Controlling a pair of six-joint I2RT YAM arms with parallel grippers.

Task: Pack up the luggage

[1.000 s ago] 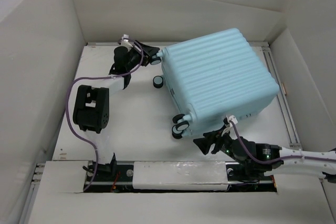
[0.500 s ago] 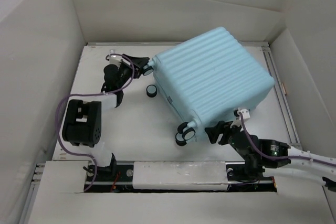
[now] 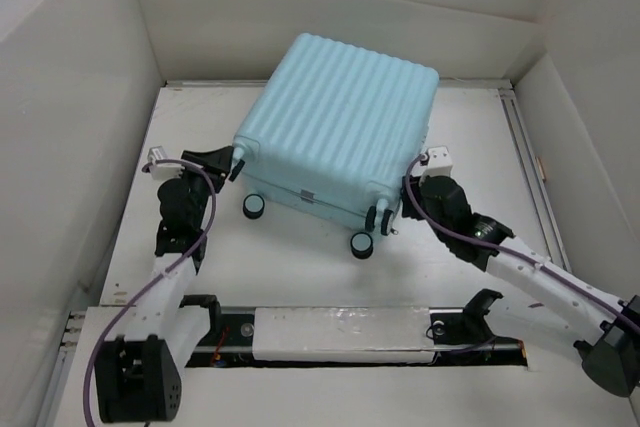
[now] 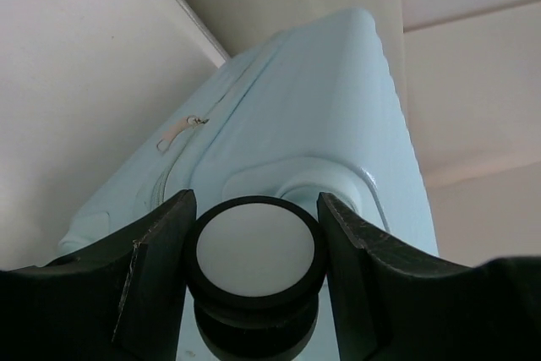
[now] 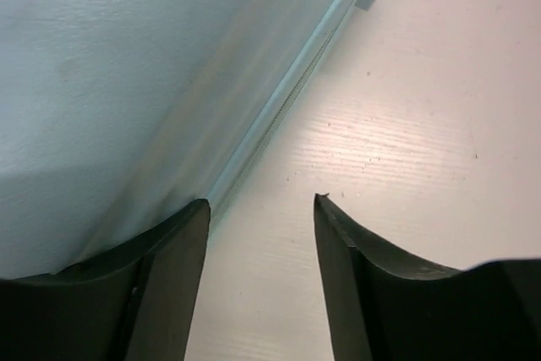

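My right gripper is open along the side seam of the luggage, past the zip pull, so I need to move it back and grab the zip pull at the luggage's near corner [image 3: 394, 231].
The luggage [image 3: 340, 127] is a closed light-blue ribbed suitcase lying flat at the back middle of the table, its caster wheels [image 3: 254, 206] facing the near side. My left gripper [image 3: 228, 159] is at its left near corner. In the left wrist view the gripper [image 4: 254, 198] is shut on a black-and-white caster wheel [image 4: 254, 251], both fingers touching it, with the shell [image 4: 313, 107] and a zip pull [image 4: 179, 130] behind. My right gripper [image 3: 412, 185] is at the case's right side. It stands open [image 5: 261, 202] over bare table, its left finger [image 5: 169, 276] against the luggage [image 5: 127, 82].
White cardboard walls [image 3: 80, 97] close in the table on the left, back and right. A metal rail [image 3: 530, 147] runs along the right edge. A covered bar [image 3: 340, 332] lies between the arm bases at the near edge. A purple cable [image 3: 150, 292] trails along the left arm.
The luggage has turned and slid left toward the middle. My left gripper came toward the near left with the wheel. My right gripper moved from the front corner to the case's right side.
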